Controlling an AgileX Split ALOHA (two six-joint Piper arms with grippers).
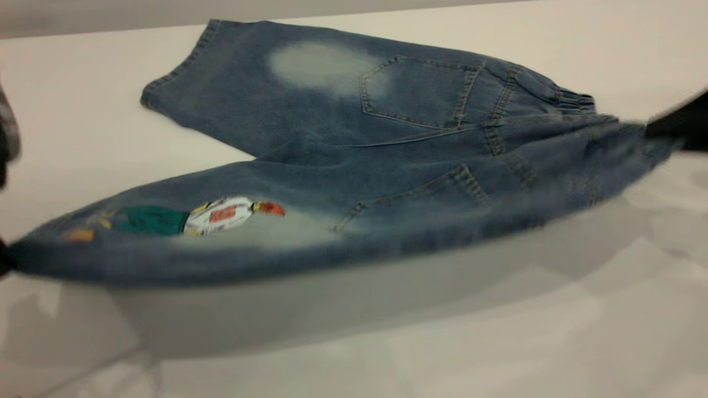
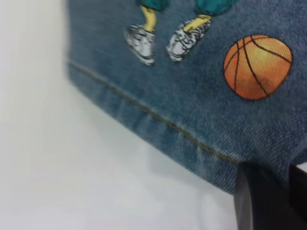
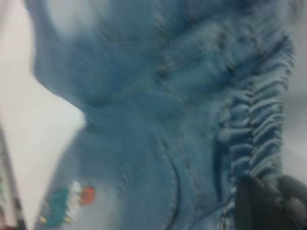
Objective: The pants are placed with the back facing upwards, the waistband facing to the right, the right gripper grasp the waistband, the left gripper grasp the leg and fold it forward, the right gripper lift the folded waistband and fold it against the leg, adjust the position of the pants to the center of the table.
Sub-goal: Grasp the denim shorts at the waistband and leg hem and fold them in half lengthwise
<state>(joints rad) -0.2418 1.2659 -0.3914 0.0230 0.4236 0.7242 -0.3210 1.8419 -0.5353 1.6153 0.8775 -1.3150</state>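
The waistband's near end, now held in my gripper, will be released by my right gripper over the far half of the shorts, not beyond the waistband's far end [image 1: 600,38].
The pants [image 1: 354,149] lie back side up on the white table [image 1: 498,342], waistband [image 1: 575,105] to the right. The near leg [image 1: 182,221], printed with the cartoon player, is lifted off the table and hangs stretched between both grippers. My left gripper [image 1: 3,260] is at the far left, shut on that leg's hem [image 2: 158,120] beside the orange ball print [image 2: 258,66]. My right gripper [image 1: 677,130] is at the far right, shut on the near end of the ruched waistband [image 3: 259,139]. The plain leg with the faded patch [image 1: 321,66] rests flat farther back.
The raised leg casts a broad shadow on the tabletop [image 1: 310,320] below it. The table's far edge [image 1: 110,33] runs just behind the plain leg's hem. Bare table surface lies in front of the shorts and to their left.
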